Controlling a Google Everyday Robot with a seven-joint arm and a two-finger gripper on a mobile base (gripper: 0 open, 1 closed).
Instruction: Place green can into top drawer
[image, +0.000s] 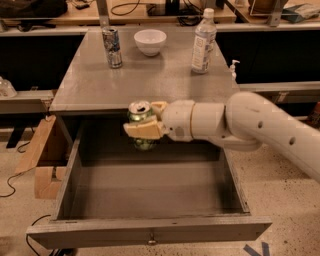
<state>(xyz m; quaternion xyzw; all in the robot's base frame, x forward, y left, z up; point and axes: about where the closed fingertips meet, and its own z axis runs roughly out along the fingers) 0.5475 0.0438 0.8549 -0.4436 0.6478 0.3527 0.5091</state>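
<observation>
My gripper will release the green can on the drawer's bottom's back half (132, 171), a little toward the side with the cardboard box.
The green can (142, 145) has a mottled green body and a silver top with a pull tab. My gripper (145, 120) is shut on the green can and holds it upright in the air, just past the table's front edge and above the back of the open top drawer (150, 232). The drawer is wide, shallow and grey, pulled fully out, with a small knob on its front panel. My white arm reaches in from the right.
On the grey table top (90, 90) stand a slim silver-and-blue can (112, 47), a white bowl (150, 41) and a clear water bottle (203, 42). A cardboard box (42, 160) sits on the floor at the left of the drawer.
</observation>
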